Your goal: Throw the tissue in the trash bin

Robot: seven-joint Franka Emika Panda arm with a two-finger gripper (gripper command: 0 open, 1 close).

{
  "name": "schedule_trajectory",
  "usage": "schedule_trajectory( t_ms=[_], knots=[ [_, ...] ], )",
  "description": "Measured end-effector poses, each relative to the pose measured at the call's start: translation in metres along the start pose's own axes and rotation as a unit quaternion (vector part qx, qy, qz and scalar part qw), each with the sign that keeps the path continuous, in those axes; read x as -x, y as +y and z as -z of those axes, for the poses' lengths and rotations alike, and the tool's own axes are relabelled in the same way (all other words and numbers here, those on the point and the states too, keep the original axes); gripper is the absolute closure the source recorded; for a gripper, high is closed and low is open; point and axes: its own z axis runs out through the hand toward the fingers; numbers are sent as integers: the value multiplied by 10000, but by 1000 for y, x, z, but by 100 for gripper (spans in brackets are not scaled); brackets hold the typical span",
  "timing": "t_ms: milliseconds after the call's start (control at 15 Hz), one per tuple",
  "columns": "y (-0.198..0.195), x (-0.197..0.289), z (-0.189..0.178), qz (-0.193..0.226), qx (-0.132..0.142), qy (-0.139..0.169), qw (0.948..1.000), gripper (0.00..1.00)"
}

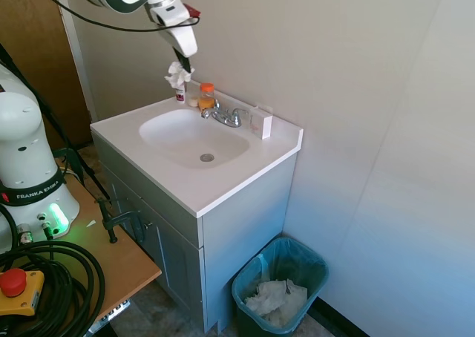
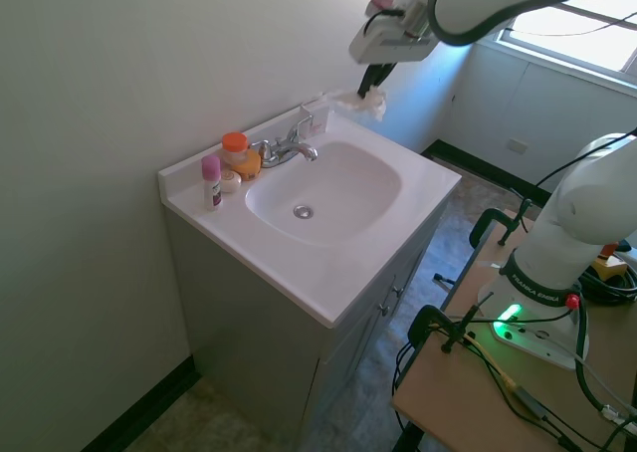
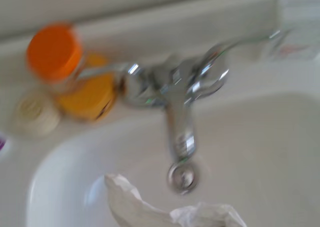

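The tissue will drop from my gripper over the crumpled white paper inside the teal trash bin (image 1: 279, 295).
My gripper (image 1: 180, 64) hangs above the sink (image 1: 194, 136), near its back edge, shut on the tissue (image 1: 178, 76), a small crumpled white wad that dangles below the fingers. From the other side the gripper (image 2: 372, 86) and the tissue (image 2: 363, 101) show above the basin (image 2: 323, 190) close to the faucet (image 2: 289, 148). The wrist view has the tissue (image 3: 175, 212) at its bottom edge over the basin, below the blurred faucet (image 3: 180, 117). The teal trash bin (image 1: 280, 286) stands on the floor to the right of the vanity, with a liner bag and crumpled white paper (image 1: 276, 300) inside.
An orange-capped bottle (image 1: 206, 96), a pink-capped bottle (image 2: 211, 181) and a small round jar (image 2: 230, 180) stand behind the basin. A small white box (image 1: 260, 122) sits at the counter's back right. Walls close in behind and to the right of the vanity.
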Motion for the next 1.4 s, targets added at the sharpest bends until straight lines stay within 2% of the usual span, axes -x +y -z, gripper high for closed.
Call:
schedule_trajectory(
  t_ms=[133,333,533,733,1067,1267,1333,1400],
  knots=[
    [38,-71,9,-643,-222,44,9977,100],
    [94,-153,-12,-1392,-224,61,9900,100],
    [116,-204,-63,-2057,14,95,9786,100],
    [120,-230,-125,-2468,314,2,9686,100],
    [162,-288,-230,-2910,922,-71,9522,100],
    [182,-307,-286,-2937,1199,-248,9480,100],
    [182,-309,-299,-2923,1242,-335,9476,0],
    [182,-309,-308,-2908,1276,-434,9473,0]
  ],
)
